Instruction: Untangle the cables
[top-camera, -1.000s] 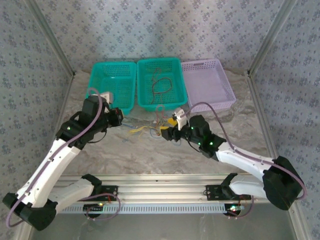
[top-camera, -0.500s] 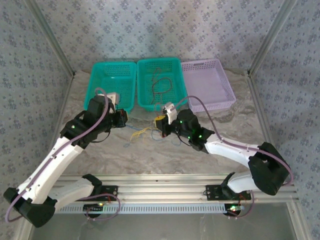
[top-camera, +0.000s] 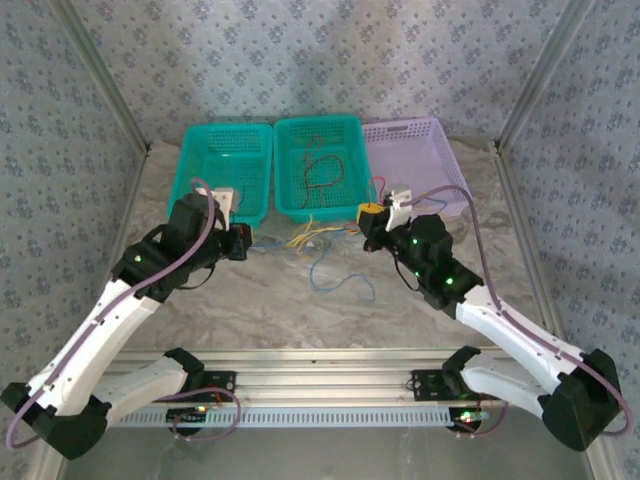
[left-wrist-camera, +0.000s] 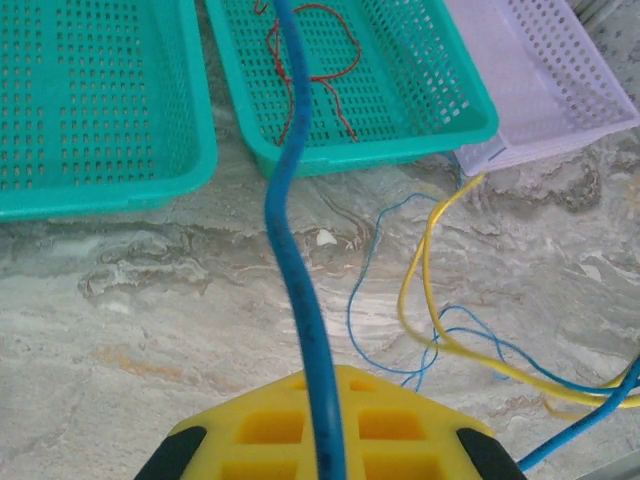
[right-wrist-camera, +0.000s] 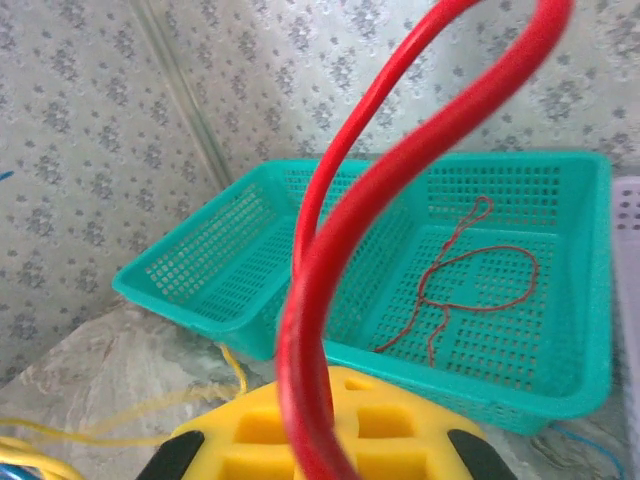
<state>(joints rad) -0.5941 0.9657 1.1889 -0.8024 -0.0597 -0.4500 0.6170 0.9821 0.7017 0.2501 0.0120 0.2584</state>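
Next, my right gripper sets the red cable free, which now loops above its jaws, letting go of it on the open marble (top-camera: 338, 277) beside the curve of the thin blue cable.
My left gripper (top-camera: 241, 243) hovers above the table in front of the left teal basket, shut on a blue cable (left-wrist-camera: 290, 250) that runs up from its yellow pads (left-wrist-camera: 250, 425). My right gripper (top-camera: 368, 214) hovers by the lilac basket's near-left corner, shut on a red cable (right-wrist-camera: 320, 260) that loops above its jaws. A yellow cable (top-camera: 308, 238) and a thin blue cable (top-camera: 338, 272) lie loosely crossed on the marble between the grippers. Another red cable (top-camera: 324, 172) lies inside the middle teal basket.
Three baskets line the back: the left teal basket (top-camera: 196, 160), the middle teal basket (top-camera: 362, 170) and the lilac basket (top-camera: 450, 175). Patterned walls close in the sides. The arms' bases and a metal rail (top-camera: 320, 385) stand at the near edge.
My right gripper has swung right and back toward the lilac basket with the red cable. The yellow and blue strands have spread out. The left gripper has hardly moved.
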